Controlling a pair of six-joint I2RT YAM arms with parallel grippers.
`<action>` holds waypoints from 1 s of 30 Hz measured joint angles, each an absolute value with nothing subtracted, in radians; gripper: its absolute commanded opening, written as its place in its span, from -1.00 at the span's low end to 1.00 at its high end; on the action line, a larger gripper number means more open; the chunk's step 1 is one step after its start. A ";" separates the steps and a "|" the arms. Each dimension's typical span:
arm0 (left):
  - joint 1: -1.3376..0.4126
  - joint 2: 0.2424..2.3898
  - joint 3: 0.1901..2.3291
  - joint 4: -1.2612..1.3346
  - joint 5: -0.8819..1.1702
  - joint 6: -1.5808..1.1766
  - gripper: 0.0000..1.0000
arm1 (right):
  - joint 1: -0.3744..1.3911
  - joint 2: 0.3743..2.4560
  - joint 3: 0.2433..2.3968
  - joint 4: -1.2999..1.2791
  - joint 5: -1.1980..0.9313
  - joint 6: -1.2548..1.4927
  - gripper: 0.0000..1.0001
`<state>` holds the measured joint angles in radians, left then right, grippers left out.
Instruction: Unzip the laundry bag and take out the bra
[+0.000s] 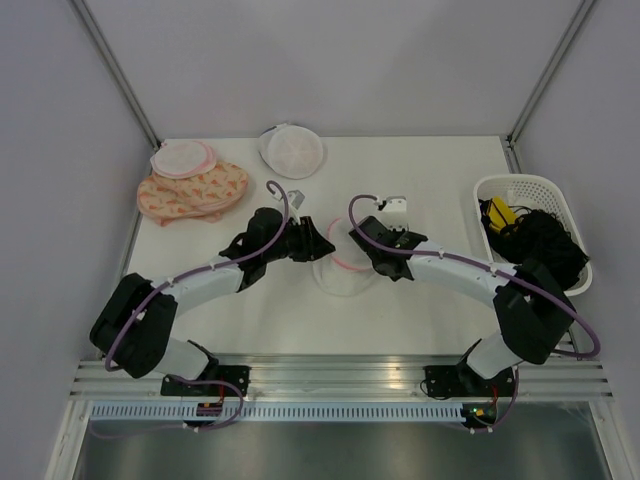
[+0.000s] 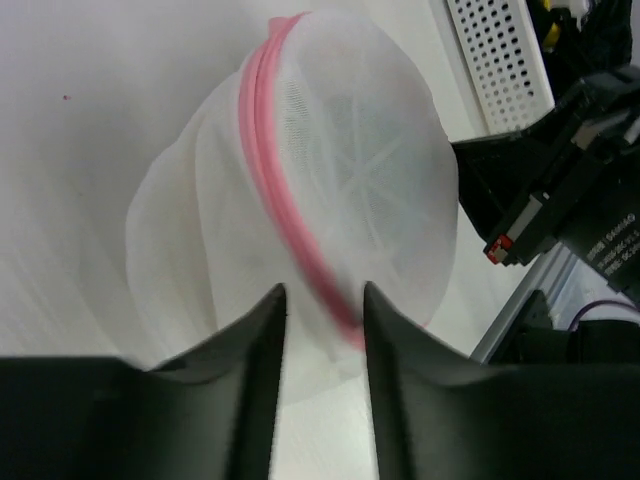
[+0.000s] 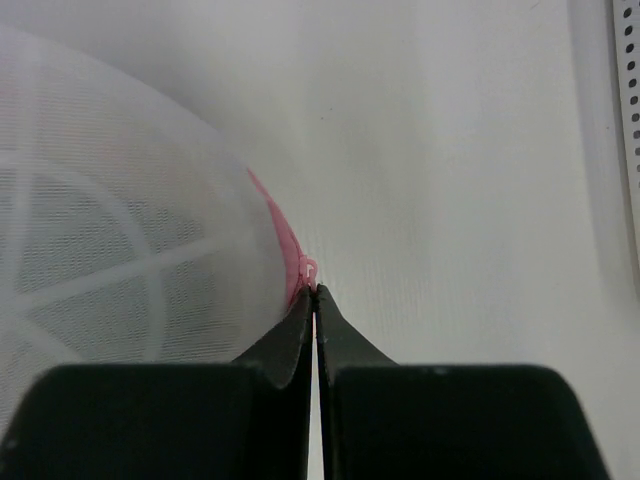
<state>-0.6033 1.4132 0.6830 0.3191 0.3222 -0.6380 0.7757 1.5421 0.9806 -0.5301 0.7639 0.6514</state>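
Observation:
The left gripper is opening around the pink rim that the zipper pull must run along, so it should next move off the rim and take the bag's white side (image 2: 172,240).
The laundry bag (image 1: 341,270), white mesh with a pink zipper rim, lies mid-table between both grippers. In the left wrist view the bag (image 2: 350,170) stands tilted on edge. Its pink rim (image 2: 275,190) runs down between my left gripper's (image 2: 322,300) fingers, which are opening around its near edge. The left gripper (image 1: 318,243) is at the bag's left side. My right gripper (image 1: 358,240) is at the bag's right side. It (image 3: 315,290) is shut on the small pink zipper pull (image 3: 310,268) at the rim of the bag (image 3: 120,250). The bra is not visible.
A white perforated basket (image 1: 531,186) with black and yellow items stands at the right edge. A plain white round case (image 1: 292,150) lies at the back centre. A pink-edged round case (image 1: 182,158) rests on orange patterned cloth (image 1: 195,195) at the back left.

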 measured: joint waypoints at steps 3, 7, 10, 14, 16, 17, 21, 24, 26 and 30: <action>-0.574 1.428 0.705 0.280 0.320 -0.618 0.65 | 0.760 1.528 0.958 -0.502 0.756 0.630 -0.99; -0.561 1.378 0.674 0.250 0.239 -0.641 0.88 | 0.749 1.452 0.877 -0.459 0.678 0.600 -0.99; -0.566 1.263 0.605 0.229 0.177 -0.688 0.91 | 0.749 1.378 0.822 -0.417 0.540 0.559 -0.99; -0.599 1.142 0.550 0.231 0.130 -0.760 0.92 | 0.749 1.257 0.747 -0.316 0.240 0.501 -0.99; -0.625 1.117 0.531 0.247 0.123 -0.797 0.93 | 0.749 1.200 0.720 -0.268 0.105 0.481 -0.99; -0.643 1.116 0.529 0.252 0.122 -0.809 0.93 | 0.749 1.179 0.714 -0.249 0.047 0.473 -0.99; -0.688 1.148 0.528 0.281 0.122 -0.853 0.93 | 0.750 1.147 0.712 -0.186 -0.102 0.447 -0.99; -0.706 1.209 0.533 0.296 0.124 -0.875 0.87 | 0.750 1.153 0.712 -0.171 -0.153 0.437 -0.99; -0.714 1.254 0.535 0.305 0.124 -0.886 0.76 | 0.750 1.164 0.711 -0.164 -0.178 0.432 -0.99; -0.716 1.322 0.536 0.337 0.121 -0.909 -0.15 | 0.750 1.187 0.708 -0.161 -0.211 0.425 -0.99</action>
